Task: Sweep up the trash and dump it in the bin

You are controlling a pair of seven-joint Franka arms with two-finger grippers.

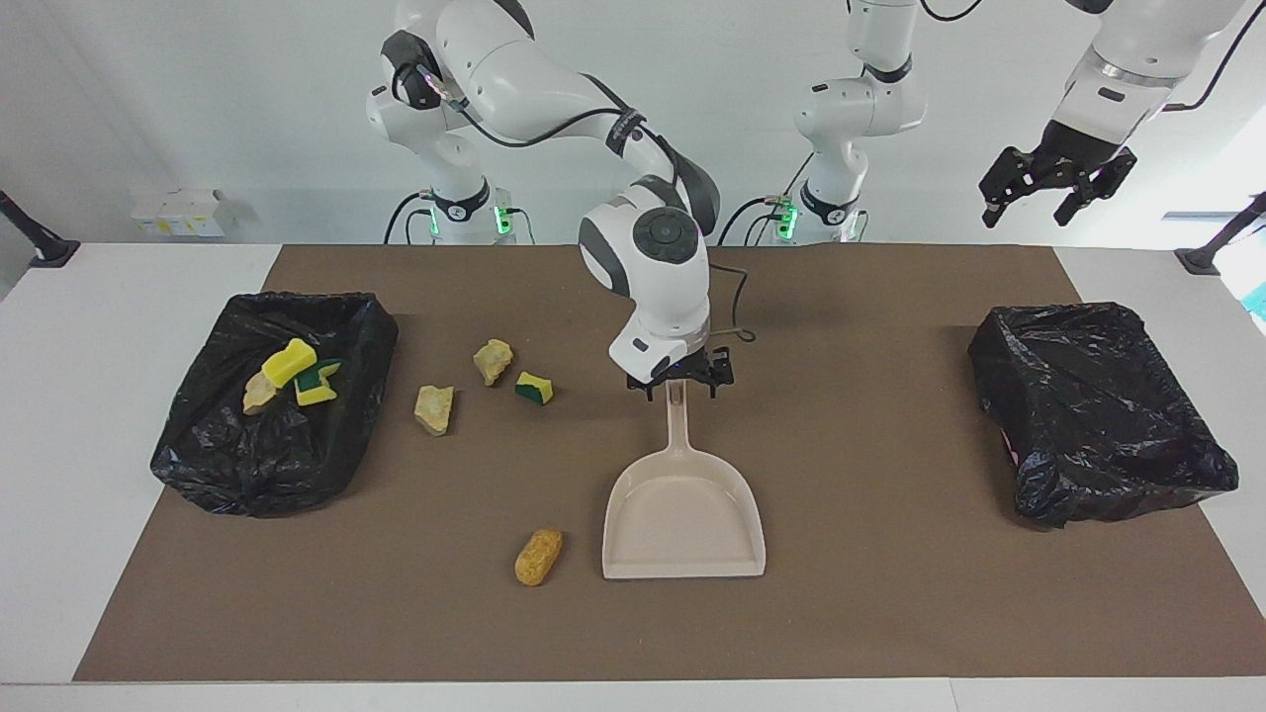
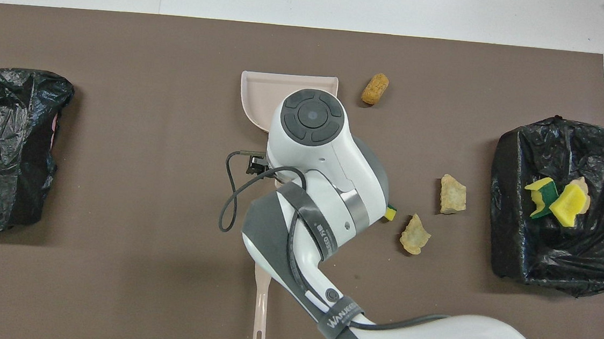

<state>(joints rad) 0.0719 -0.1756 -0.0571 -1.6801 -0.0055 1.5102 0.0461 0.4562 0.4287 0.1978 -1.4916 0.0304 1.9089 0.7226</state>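
Note:
Next, I move my right gripper to the middle of the beige handle [image 2: 261, 308] with a hole, nearer to the robots than the dustpan, and close it there.
The beige dustpan [image 1: 682, 514] [image 2: 260, 88] lies flat on the brown mat. My right gripper [image 1: 679, 388] is down at the top of its handle. Trash on the mat: two tan chunks [image 1: 493, 361] [image 1: 435, 408], a yellow-and-green one [image 1: 534, 388] and an orange-brown one [image 1: 539, 556] beside the pan's mouth. Three more chunks [image 1: 289, 363] lie in the black-lined bin [image 1: 277, 465] [image 2: 553, 265] at the right arm's end. My left gripper [image 1: 1034, 203] waits open and empty, high over the left arm's end.
A second black-lined bin [image 1: 1098, 415] [image 2: 2, 146] stands at the left arm's end. A beige handle with a hole [image 2: 259, 317] shows from under the right arm, nearer to the robots than the pan. A loose cable [image 2: 229, 201] hangs off the right wrist.

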